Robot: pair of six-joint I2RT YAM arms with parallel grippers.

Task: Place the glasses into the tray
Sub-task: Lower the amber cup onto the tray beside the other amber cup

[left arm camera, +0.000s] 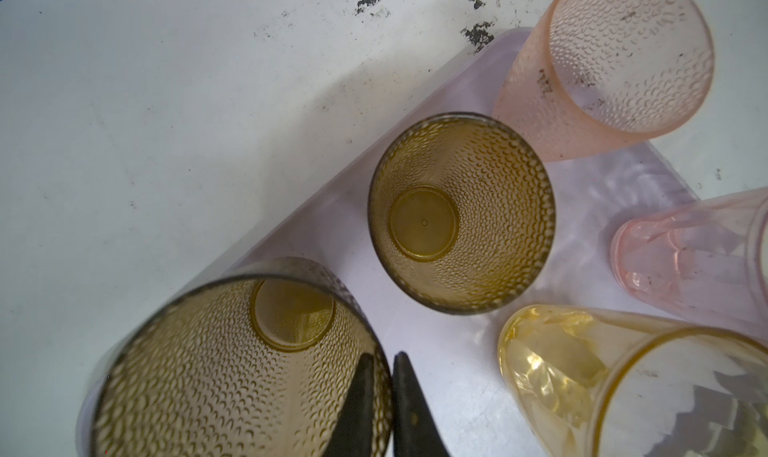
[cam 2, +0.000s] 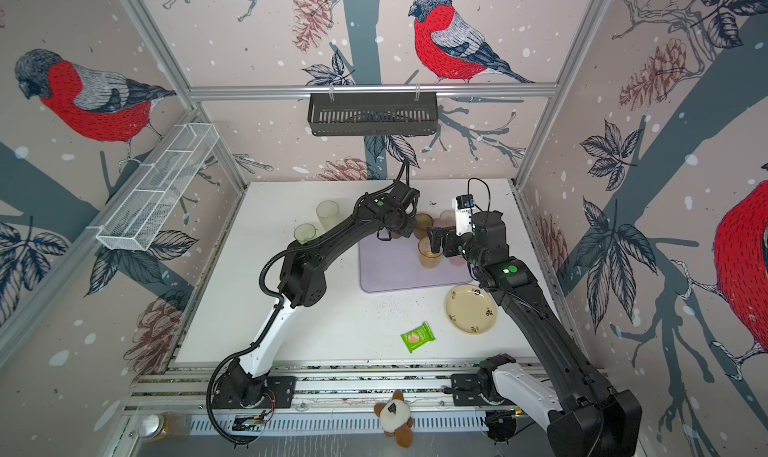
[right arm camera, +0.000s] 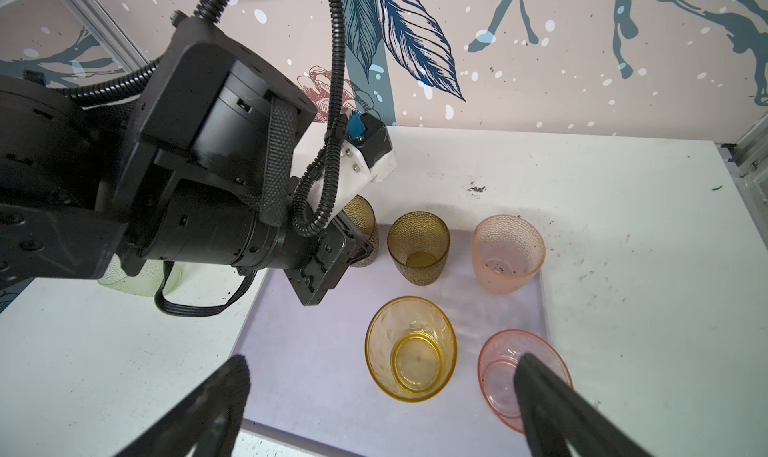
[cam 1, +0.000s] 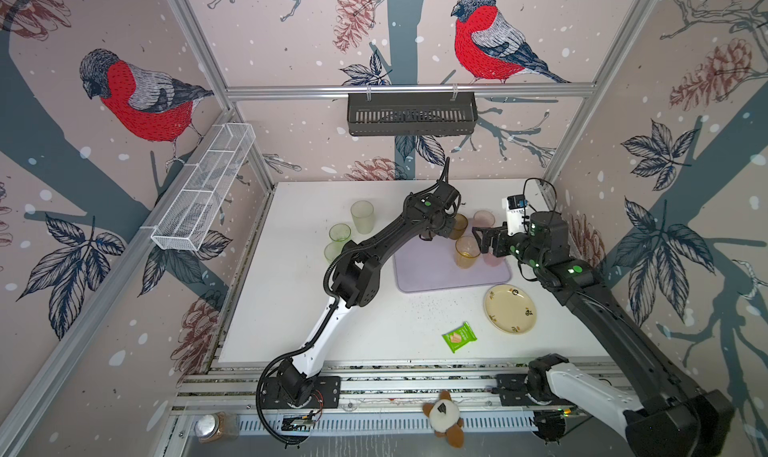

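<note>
My left gripper is holding a brown glass. It will let go of it at the lilac tray's back edge (cam 1: 432, 239) (left arm camera: 334, 321), beside the other brown glass.
The lilac tray (cam 1: 432, 274) lies mid-table. My left gripper (left arm camera: 384, 357) is shut on the rim wall of a brown glass (left arm camera: 232, 371) at the tray's far left corner, one finger inside and one outside. On the tray stand another brown glass (right arm camera: 419, 247), a dotted pink glass (right arm camera: 508, 253), an amber glass (right arm camera: 411, 349) and a smooth pink glass (right arm camera: 498, 371). My right gripper (right arm camera: 382, 367) hangs open above the amber and smooth pink glasses, holding nothing. Off the tray to the left stand a frosted glass (cam 1: 362, 217) and two green glasses (cam 1: 340, 232).
A cream flowered plate (cam 1: 510, 308) lies at the tray's near right corner, with a green snack packet (cam 1: 459, 337) nearer the front. A black slotted basket (cam 1: 411, 114) hangs on the back wall and a white wire basket (cam 1: 203, 189) on the left wall.
</note>
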